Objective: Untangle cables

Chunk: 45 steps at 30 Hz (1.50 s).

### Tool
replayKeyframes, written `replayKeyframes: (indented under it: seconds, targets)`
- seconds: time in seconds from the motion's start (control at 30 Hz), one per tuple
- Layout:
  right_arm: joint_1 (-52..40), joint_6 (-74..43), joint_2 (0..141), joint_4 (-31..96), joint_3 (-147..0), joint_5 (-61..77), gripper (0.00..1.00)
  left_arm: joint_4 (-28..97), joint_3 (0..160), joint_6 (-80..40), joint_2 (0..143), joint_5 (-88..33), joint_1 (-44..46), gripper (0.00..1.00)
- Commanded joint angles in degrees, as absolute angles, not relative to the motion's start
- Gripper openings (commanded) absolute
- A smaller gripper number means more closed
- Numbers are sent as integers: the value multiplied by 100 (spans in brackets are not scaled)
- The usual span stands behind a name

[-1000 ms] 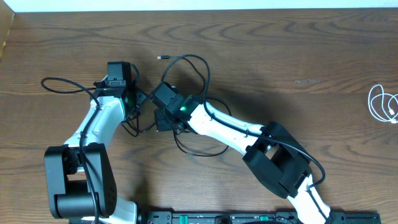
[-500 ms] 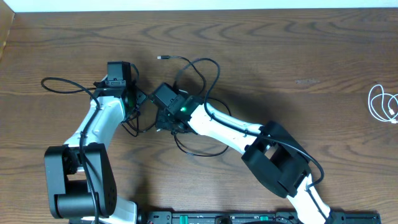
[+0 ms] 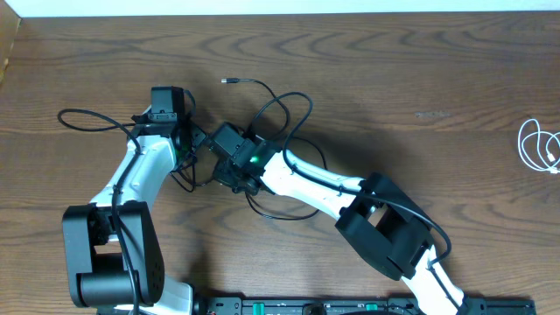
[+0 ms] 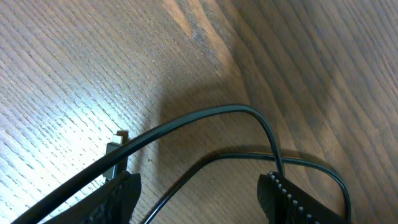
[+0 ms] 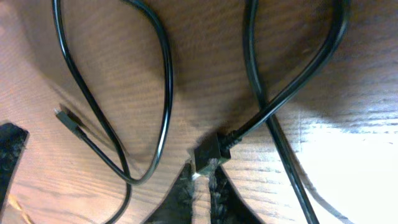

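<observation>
Next, my right gripper grips the blocky plug again squarely and carries it across that strand of cable (image 5: 284, 149), because the plug sits slanted at its fingers with its cable over another piece of cable.
The black cable (image 3: 284, 109) lies in loose crossing loops in the middle of the table, with one small plug end (image 3: 226, 80) pointing to the left. My right gripper (image 5: 204, 180) is shut on the cable's blocky black plug (image 5: 212, 151). A thin plug tip (image 5: 62, 115) lies to its left. My left gripper (image 4: 199, 199) is open, with strands of black cable (image 4: 249, 113) crossing between and ahead of its fingers. Both grippers stand close together, the left gripper (image 3: 194, 153) just left of the right gripper (image 3: 227, 173). Far to the right, the white cable (image 3: 538, 144) lies coiled.
A thicker black arm wire (image 3: 87, 118) loops out to the left of the left arm. The right arm (image 3: 332, 188) stretches across the table's middle from the near right. The table's far edge (image 3: 280, 12) runs along the top.
My right gripper has closed on the black plug and shifted slightly left. The right arm's big wire loop has swung nearer and to the right. The left arm has not moved.
</observation>
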<state>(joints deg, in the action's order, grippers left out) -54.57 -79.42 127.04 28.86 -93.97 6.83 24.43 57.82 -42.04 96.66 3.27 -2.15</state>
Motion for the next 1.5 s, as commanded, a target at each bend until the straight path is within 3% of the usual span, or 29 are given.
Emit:
replayKeyframes:
  seconds: [0.0,0.33,0.6,0.67,0.77,1.23,1.47]
  targets:
    - [-5437,-8009,12750,2888,-9356,620,1,2458,5833,-4233,9644,342,-217,65]
    - [-5286,-8364,12750,2248,-9365,1109,5,2456,5835,-4233,9644,344,-217,65]
    - [-5402,-8912,12752,2598,-9362,1105,19,2456,5833,-4233,9644,342,-217,65]
    - [-5426,-9015,12752,2731,-9362,1033,29,2456,5835,-4233,9644,342,-217,65]
    - [-5433,-9223,12761,2976,-9362,864,32,2456,5835,-4233,9644,342,-217,65]
    - [-5450,-9452,12988,2945,-9351,613,30,2453,5835,-4235,9644,342,-217,65]
    - [-5341,-9467,13373,2657,-9351,1199,9,2453,5835,-4235,9644,342,-217,65]
